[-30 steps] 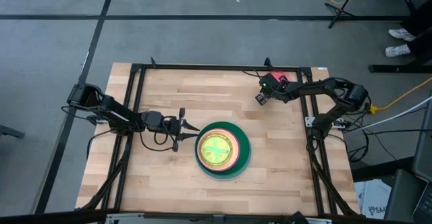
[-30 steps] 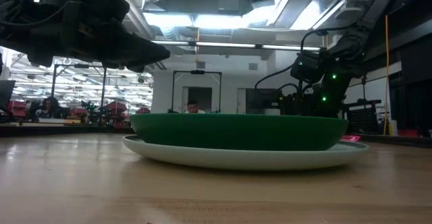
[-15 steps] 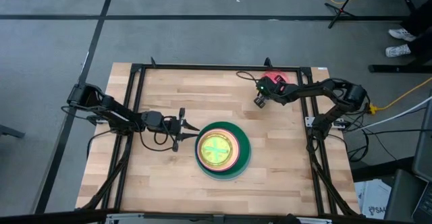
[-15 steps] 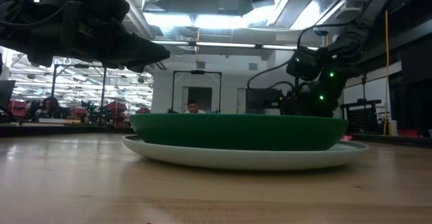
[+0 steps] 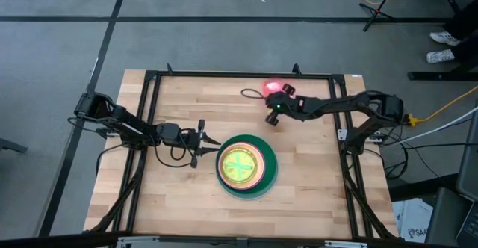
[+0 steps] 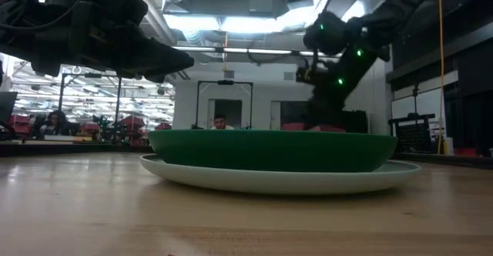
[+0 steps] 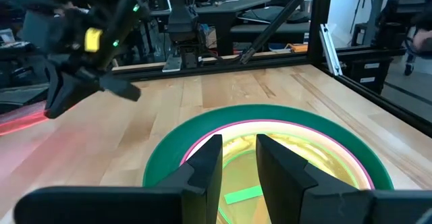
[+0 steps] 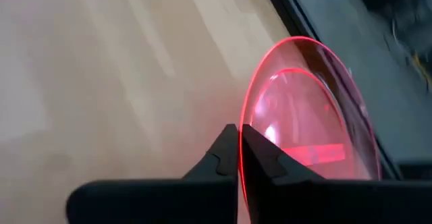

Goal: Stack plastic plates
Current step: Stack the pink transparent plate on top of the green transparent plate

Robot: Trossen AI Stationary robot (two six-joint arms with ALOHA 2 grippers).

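Observation:
My right gripper is going to let go of the red-pink plate inside the lime-green plate [image 5: 239, 160], which sits on top of the stack.
A stack of plastic plates [image 5: 246, 166] rests at the table's middle, with a lime-green one on top inside magenta, dark green and light blue ones. The low view shows its green side [image 6: 269, 152]. My left gripper [image 5: 205, 145] stands level just left of the stack. Its fingers are open with nothing between them, as the left wrist view [image 7: 239, 158] shows. My right gripper [image 5: 282, 93] is near the far edge, right of centre. It is shut on a translucent red-pink plate [image 5: 273, 86], which the right wrist view [image 8: 307, 109] also shows. My right gripper pinches the red-pink plate's rim [image 8: 241, 133] between its two fingers, one finger on each face. The fingers slant downward from the table's right side. The plate stands tilted beyond the fingertips. In the low view the stack hides its lower edge [image 6: 296, 126], so clearance cannot be told.
A black frame rail [image 5: 239, 74] runs around the wooden tabletop. A loop of my right gripper's own cable [image 5: 250, 93] sticks out next to the red-pink plate. Bare wood lies between the stack and the far rail. A person [image 6: 220, 122] sits far back in the room.
My right gripper has swung toward the table's left along the far edge and has risen. It has carried the red-pink plate with it from the far right corner. The plate now stands tilted. My left arm and the stack have kept still.

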